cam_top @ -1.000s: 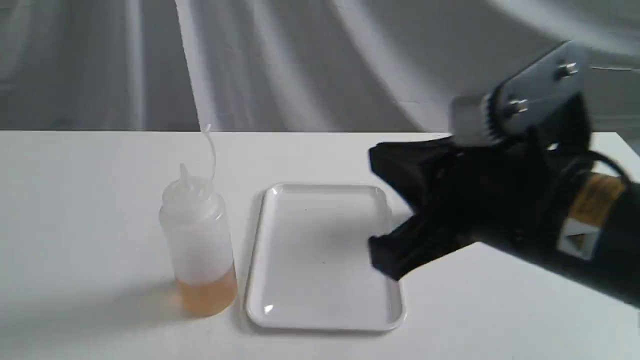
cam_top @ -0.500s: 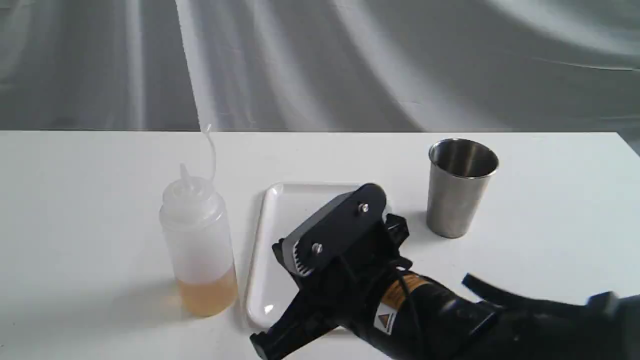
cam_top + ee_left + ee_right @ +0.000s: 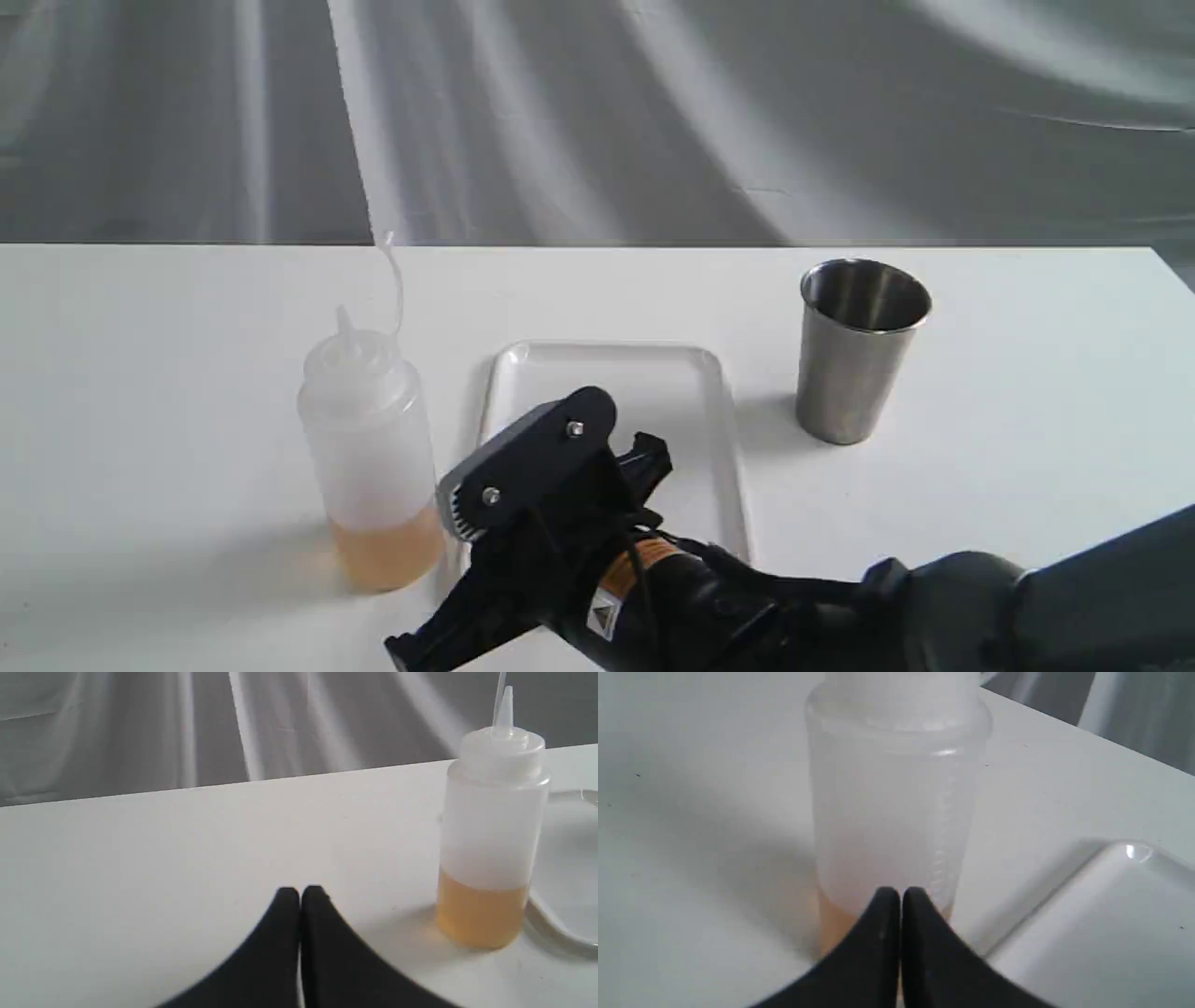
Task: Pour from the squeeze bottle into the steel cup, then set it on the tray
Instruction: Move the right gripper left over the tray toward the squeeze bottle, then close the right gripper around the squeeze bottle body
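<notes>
My right gripper opens next, moves to the middle of the squeeze bottle's body (image 3: 375, 489) (image 3: 890, 843), just above the amber liquid, and closes there.
The squeeze bottle (image 3: 369, 439) stands upright on the white table, left of the tray (image 3: 653, 387), with amber liquid in its bottom part. Right of the tray stands the steel cup (image 3: 859, 355), upright and untouched. My right gripper (image 3: 415, 644) reaches across the tray's near end and sits low, just in front of the bottle. The right wrist view shows the bottle (image 3: 892, 812) close ahead, the right gripper (image 3: 900, 895) shut and holding nothing, and the tray (image 3: 1111, 914) beside it. My left gripper (image 3: 300, 892) is shut and well apart from the bottle (image 3: 490, 826).
The white table (image 3: 140, 373) ends at a grey draped backdrop (image 3: 597, 112). The bottle's cap strap (image 3: 397, 280) curls up above its nozzle. My right arm (image 3: 934, 607) covers the tray's near right corner.
My right arm swung from the right side down and leftward over the tray to the bottle's near side, uncovering the steel cup. Bottle, cup and tray stayed put.
</notes>
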Available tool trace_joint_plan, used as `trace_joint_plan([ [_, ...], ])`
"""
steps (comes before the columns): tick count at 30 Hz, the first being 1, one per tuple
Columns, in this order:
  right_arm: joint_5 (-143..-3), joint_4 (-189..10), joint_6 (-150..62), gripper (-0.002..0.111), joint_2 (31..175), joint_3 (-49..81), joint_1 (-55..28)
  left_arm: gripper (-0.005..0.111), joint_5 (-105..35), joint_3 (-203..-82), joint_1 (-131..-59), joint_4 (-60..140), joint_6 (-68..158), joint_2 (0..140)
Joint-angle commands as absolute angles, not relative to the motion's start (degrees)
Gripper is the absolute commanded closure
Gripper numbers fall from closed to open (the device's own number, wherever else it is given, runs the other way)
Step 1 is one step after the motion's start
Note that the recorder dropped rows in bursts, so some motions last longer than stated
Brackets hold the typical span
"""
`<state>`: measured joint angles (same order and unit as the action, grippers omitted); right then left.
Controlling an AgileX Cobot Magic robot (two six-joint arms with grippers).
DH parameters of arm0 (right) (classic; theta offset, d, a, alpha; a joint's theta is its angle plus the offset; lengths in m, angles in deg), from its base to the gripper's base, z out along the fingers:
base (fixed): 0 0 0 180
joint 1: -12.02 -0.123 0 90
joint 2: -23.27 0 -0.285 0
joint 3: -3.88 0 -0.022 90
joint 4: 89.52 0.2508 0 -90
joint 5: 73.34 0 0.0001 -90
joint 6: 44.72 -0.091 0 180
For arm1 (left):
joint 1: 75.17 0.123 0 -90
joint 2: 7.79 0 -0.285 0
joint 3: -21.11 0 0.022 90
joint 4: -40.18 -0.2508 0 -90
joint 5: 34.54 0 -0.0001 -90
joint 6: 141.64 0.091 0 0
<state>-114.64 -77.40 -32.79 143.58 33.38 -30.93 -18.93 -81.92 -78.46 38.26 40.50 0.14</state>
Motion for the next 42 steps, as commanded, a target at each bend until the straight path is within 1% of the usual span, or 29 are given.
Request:
trace_joint_plan([
  [1,-115.0,-78.15,-33.03,0.108,144.28,32.33,-31.62,0.107,-19.32,-81.67,-78.79,38.3,40.31,0.0],
  [5,-114.28,-77.16,-33.03,0.108,144.28,32.33,-31.97,0.107,-19.32,-81.67,-78.79,38.3,40.31,0.0],
  [8,-114.02,-77.16,-33.03,0.103,144.5,32.33,-31.97,0.107,-19.32,-81.67,-78.79,38.3,40.31,0.0],
  [9,-114.02,-77.16,-33.03,0.1,144.58,32.33,-31.97,0.107,-19.32,-81.67,-78.79,38.3,40.31,0.0],
  [11,-113.45,-77.16,-33.03,0.089,144.58,32.33,-31.97,0.107,-19.32,-81.67,-78.79,38.3,40.31,0.0],
  [13,-113.31,-77.16,-33.03,0.075,144.58,32.33,-31.97,0.107,-19.32,-81.67,-78.79,38.3,40.31,0.0],
  [15,-113.31,-77.16,-32.91,0.059,144.58,32.33,-31.97,0.107,-19.32,-81.67,-78.79,38.3,40.31,0.0],
  [16,-113.31,-77.16,-32.83,0.047,144.58,32.33,-31.97,0.107,-19.32,-81.67,-78.79,38.3,40.31,0.0],
  [18,-113.21,-77.57,-32.83,0.031,144.58,32.33,-31.97,0.107,-19.32,-81.67,-78.79,38.3,40.31,0.0],
  [19,-113.08,-77.57,-32.83,0.024,144.58,32.33,-31.97,0.107,-19.32,-81.67,-78.79,38.3,40.31,0.0],
  [21,-112.36,-77.97,-32.83,0.017,144.58,32.33,-31.97,0.107,-19.32,-81.67,-78.79,38.3,40.31,0.0],
  [23,-111.78,-77.97,-32.83,0.015,144.58,32.33,-31.97,0.107,-19.32,-81.67,-78.79,38.3,40.31,0.0],
  [42,-111.67,-78.99,-32.94,0.015,144.84,32.22,-31.17,0.107,-19.32,-81.67,-78.79,38.3,40.41,0.0],
])
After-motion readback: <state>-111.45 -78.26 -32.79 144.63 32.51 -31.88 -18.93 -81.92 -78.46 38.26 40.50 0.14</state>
